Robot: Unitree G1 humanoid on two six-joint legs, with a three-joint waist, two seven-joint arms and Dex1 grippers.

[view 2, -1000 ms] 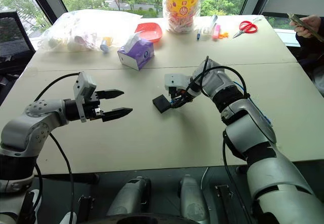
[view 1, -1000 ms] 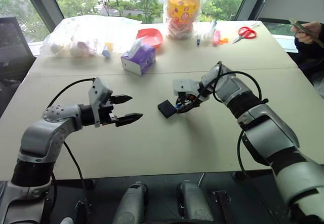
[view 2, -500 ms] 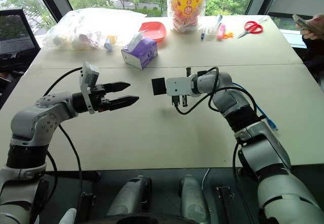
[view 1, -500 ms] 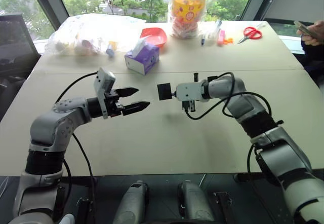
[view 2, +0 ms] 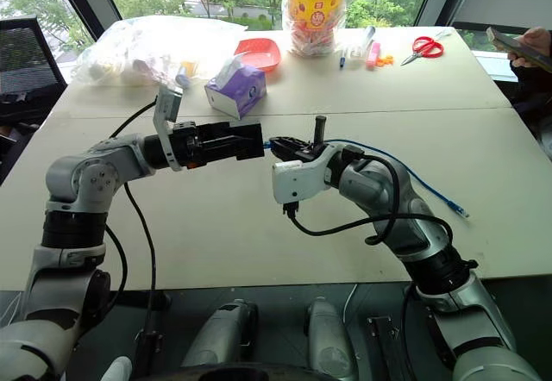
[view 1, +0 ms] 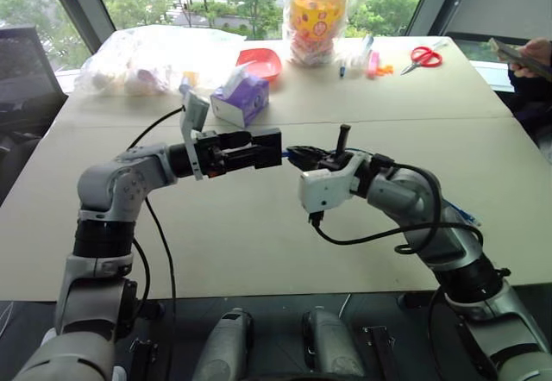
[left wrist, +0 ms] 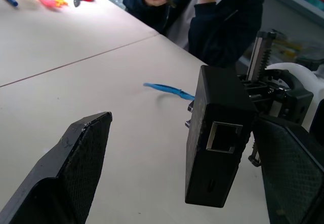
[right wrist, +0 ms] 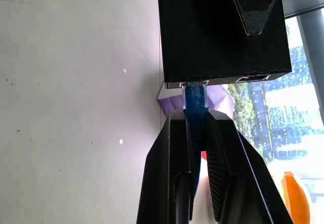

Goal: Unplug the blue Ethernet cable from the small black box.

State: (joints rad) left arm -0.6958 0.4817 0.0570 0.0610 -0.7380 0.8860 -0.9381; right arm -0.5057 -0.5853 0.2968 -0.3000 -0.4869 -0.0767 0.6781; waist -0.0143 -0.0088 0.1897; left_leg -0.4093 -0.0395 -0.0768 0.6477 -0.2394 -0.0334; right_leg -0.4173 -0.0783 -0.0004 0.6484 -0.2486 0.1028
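Observation:
I have the plug's narrow edges pinched in my right gripper, so next I clamp the black box with my left gripper while my right one rolls to pinch the plug's broad sides (right wrist: 196, 98).
The small black box (left wrist: 217, 143) hangs in the air above the table's middle, its empty port facing the left wrist camera. My left gripper (view 1: 259, 150) is open, its fingers (left wrist: 76, 168) standing on either side of the box with a wide gap on one side. My right gripper (right wrist: 196, 113) is shut on the plug end of the blue Ethernet cable (right wrist: 195, 98), which sits plugged into the box's edge (right wrist: 223, 31). Behind my right arm the cable (view 2: 414, 174) trails down onto the table (view 1: 259, 252).
At the table's far side stand a purple tissue box (view 1: 240, 98), a red bowl (view 1: 257, 60), a bagged yellow jar (view 1: 315, 15), a clear bag of items (view 1: 138, 58), pens (view 1: 358, 56) and red scissors (view 1: 421, 55). A person (view 1: 526, 53) sits at the far right corner.
My right gripper lifted the box off the table, drew it back toward me and rolled. My left gripper moved right and up until its open fingers flank the box.

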